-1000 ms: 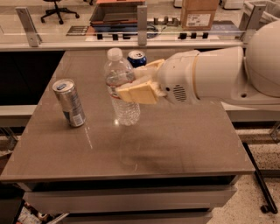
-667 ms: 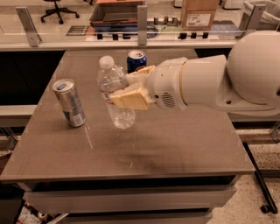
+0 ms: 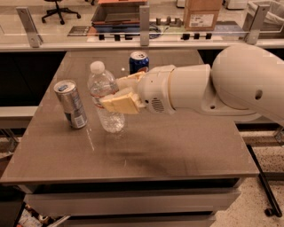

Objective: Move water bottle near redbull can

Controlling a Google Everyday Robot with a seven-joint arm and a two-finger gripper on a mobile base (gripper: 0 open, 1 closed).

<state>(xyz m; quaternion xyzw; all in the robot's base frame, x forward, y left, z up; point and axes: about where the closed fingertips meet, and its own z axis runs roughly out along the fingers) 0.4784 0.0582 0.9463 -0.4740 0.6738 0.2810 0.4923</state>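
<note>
Next, I let go of the water bottle with my gripper on the brown table snug [image 3: 99,132] beside the redbull can, on the side toward the arm.
The water bottle [image 3: 103,91] is clear ribbed plastic with a white cap and a white-and-red label band. It stands tilted a little at the table's left middle. My gripper [image 3: 116,94] comes in from the right and is shut on the bottle at label height, one cream finger in front and one behind. The redbull can [image 3: 71,104] is a slim silver can with a white label panel. It stands upright on the table just left of the bottle, a small gap apart.
A dark-blue Pepsi can [image 3: 139,62] stands behind the bottle, near the arm. The brown table [image 3: 177,150] has its front edge near the bottom. A glass-railed counter with a cardboard box [image 3: 202,13] runs along the back.
The gripper has carried the water bottle leftward, closer to the redbull can. The redbull and Pepsi cans have not moved.
</note>
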